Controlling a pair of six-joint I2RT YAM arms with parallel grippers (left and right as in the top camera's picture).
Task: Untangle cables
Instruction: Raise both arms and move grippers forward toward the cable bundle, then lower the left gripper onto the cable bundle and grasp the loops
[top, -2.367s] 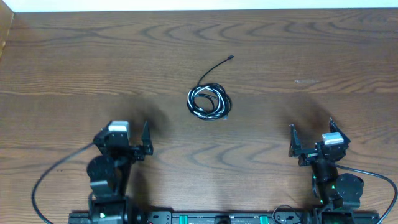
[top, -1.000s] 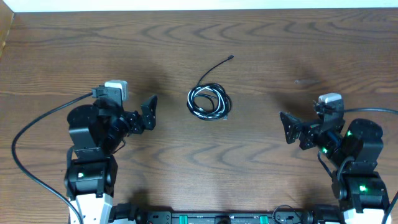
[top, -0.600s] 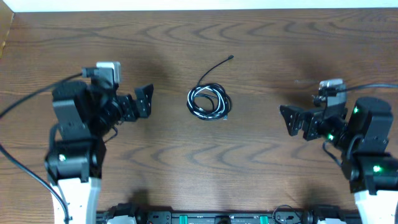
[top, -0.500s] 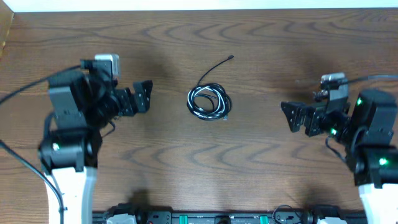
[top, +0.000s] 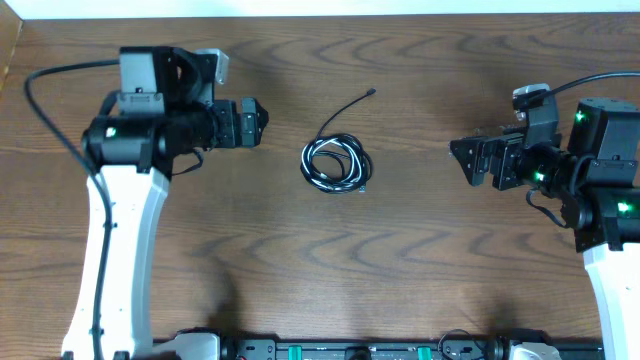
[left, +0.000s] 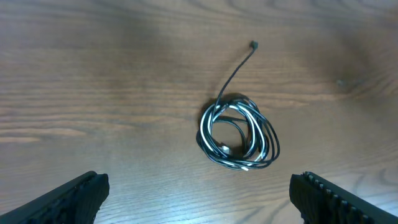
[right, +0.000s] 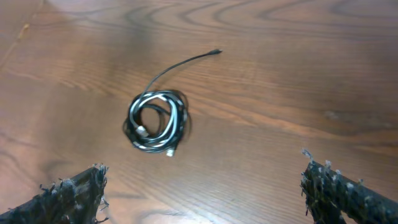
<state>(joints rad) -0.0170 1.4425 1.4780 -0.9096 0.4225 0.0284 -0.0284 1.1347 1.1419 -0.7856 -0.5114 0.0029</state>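
I need to close my left gripper on the side of the cable bundle (top: 306, 163) (left: 205, 133) that is nearest to it, opposite the side that faces my right gripper.
The cables (top: 336, 165) lie coiled in one small bundle of black and white cords at the table's middle, with one black plug end trailing up and right. The bundle also shows in the left wrist view (left: 239, 132) and in the right wrist view (right: 156, 121). My left gripper (top: 250, 122) hangs open and empty above the table, left of the bundle; its finger tips frame the left wrist view (left: 200, 198). My right gripper (top: 466, 160) is open and empty, right of the bundle, its finger tips wide apart in the right wrist view (right: 205, 194).
The wooden table (top: 420, 270) fills the view. Its far edge runs along the top. Thick black arm cords hang at the left (top: 50, 80) and the right (top: 600, 78). The arm bases stand along the near edge.
Both arms have risen from the near edge and swung up and inward, so that both grippers now point at the bundle. The cables have not moved.
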